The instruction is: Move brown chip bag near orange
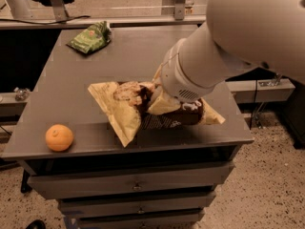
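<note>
My gripper will let go of the brown chip bag on the grey table (pixel 127 118) beside the orange, close to the front edge.
The brown chip bag (pixel 125 104), dark brown in the middle with pale yellow ends, hangs crumpled just above the front middle of the grey table (pixel 66 87). My gripper (pixel 158 98) is at the end of the big white arm, mostly hidden behind the wrist, and is shut on the bag's middle. The bag's left end points towards the orange (pixel 59 137). The orange sits at the table's front left corner, about a bag's width left of the bag's nearest tip.
A smaller green bag (pixel 90 37) lies at the table's back left. The table has drawers (pixel 138 185) under its front edge. A rail and metal posts run behind the table. Speckled floor shows at the right.
</note>
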`<action>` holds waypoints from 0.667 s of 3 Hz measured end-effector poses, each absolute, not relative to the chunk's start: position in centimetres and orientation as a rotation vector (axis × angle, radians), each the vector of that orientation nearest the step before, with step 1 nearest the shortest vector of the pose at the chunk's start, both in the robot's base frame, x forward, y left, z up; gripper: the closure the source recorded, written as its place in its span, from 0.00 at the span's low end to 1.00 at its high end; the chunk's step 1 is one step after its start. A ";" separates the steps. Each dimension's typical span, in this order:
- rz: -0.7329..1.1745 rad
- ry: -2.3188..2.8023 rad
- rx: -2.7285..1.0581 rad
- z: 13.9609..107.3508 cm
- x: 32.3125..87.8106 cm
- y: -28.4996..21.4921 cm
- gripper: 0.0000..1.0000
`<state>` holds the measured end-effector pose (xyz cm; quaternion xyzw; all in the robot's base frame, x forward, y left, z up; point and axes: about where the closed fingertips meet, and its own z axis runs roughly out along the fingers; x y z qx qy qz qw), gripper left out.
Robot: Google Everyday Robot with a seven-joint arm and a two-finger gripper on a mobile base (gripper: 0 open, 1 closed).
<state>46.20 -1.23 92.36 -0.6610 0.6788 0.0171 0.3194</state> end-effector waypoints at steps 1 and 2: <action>0.038 1.771 -1.749 91.3 46.4 0.8 1.00; 0.026 1.750 -1.755 90.3 47.2 2.2 1.00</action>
